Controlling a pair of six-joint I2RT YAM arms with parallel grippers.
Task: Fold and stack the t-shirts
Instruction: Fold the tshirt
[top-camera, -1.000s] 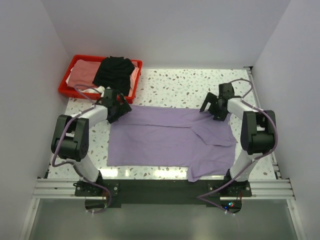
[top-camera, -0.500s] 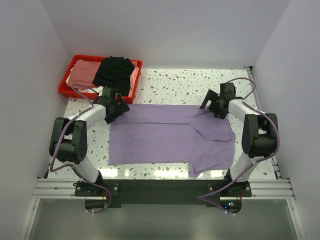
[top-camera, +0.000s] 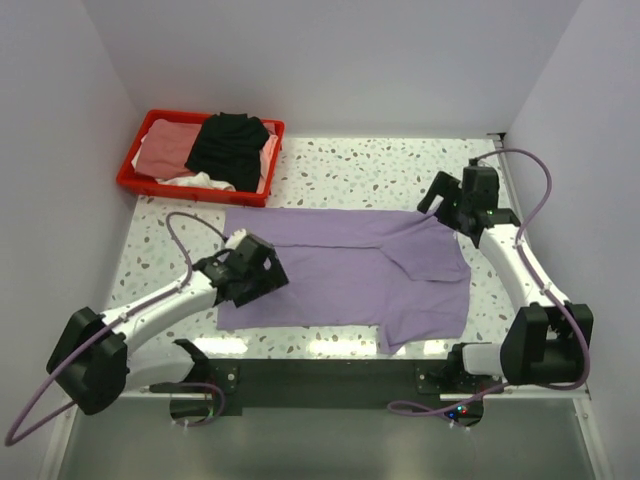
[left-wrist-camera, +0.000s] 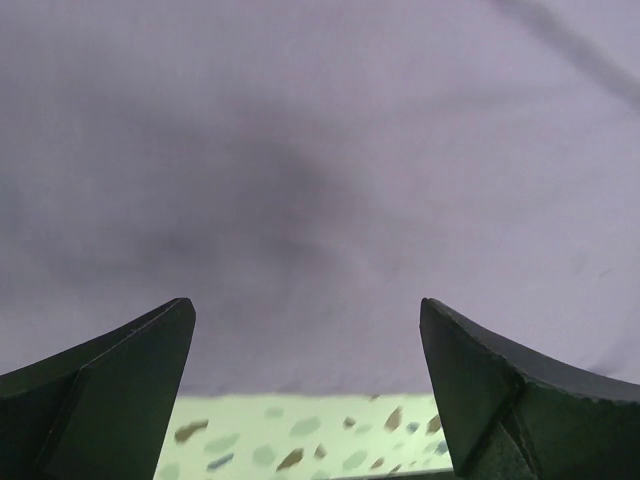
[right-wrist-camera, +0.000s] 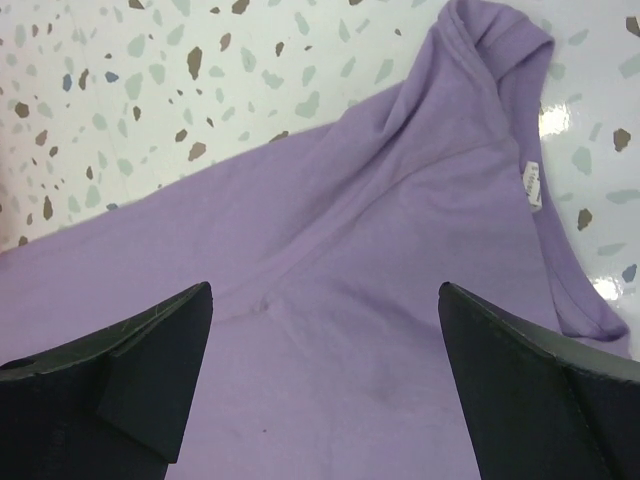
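My left gripper needs to next move to the purple t-shirt and close on its hem's near corner (top-camera: 223, 325), the one nearest the base of my left arm.
A purple t-shirt (top-camera: 345, 275) lies on the speckled table with its far side folded over. It also fills the left wrist view (left-wrist-camera: 320, 180) and the right wrist view (right-wrist-camera: 380, 330). My left gripper (top-camera: 262, 270) is open and empty, hovering over the shirt's left part near its front edge. My right gripper (top-camera: 447, 207) is open and empty above the shirt's far right corner, by the collar and its white label (right-wrist-camera: 530, 187). In both wrist views the fingers stand wide apart with nothing between them.
A red bin (top-camera: 140, 160) at the back left holds a black garment (top-camera: 228, 148) on top of pink and white ones. White walls enclose the table on three sides. The arm bases sit on a rail at the near edge.
Both grippers have let go of the shirt's far corners. The left arm has swung toward the near edge over the shirt's left part. The right arm has risen and drawn back to the right.
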